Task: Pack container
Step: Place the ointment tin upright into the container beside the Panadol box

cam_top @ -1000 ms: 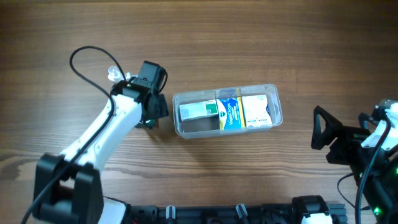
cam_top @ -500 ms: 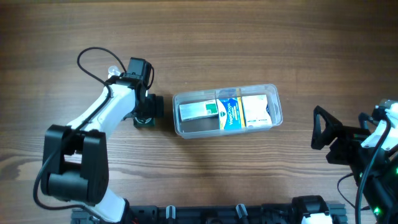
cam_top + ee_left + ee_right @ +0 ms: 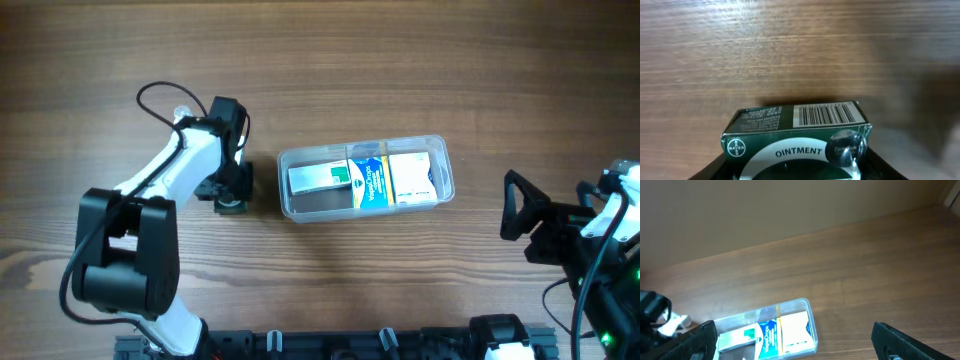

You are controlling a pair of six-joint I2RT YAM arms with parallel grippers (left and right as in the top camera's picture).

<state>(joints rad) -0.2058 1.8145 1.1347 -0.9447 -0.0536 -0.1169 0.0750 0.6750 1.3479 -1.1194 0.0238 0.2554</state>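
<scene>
Next, I release the dark green ointment box with my left gripper on top of the blue box point(image 3: 370, 172) inside the container. The ointment box is now still held between my left gripper's fingers.
The container point(image 3: 283, 203) is a clear rectangular tub at the table's middle, holding a white-and-green box point(image 3: 318, 178), a blue box point(image 3: 368, 183) and a white-and-yellow box point(image 3: 412, 177) side by side. Just left of it, my left gripper point(image 3: 231, 198) points down at the table. A dark green ointment box point(image 3: 795, 130) is held just above the wood between its fingers, which press against both ends of it. My right gripper point(image 3: 506, 207) hovers open at the far right, well clear of the container point(image 3: 810, 311), with nothing between its fingers.
A small clear bottle point(image 3: 181, 115) lies behind the left arm, beside its looping black cable point(image 3: 150, 95). Bare wood surrounds the container on all sides. The table's front edge runs along the bottom of the overhead view.
My left wrist has turned and shifted slightly left and down over the ointment box, and its jaws have closed in from wide open onto the box. The right arm has not moved.
</scene>
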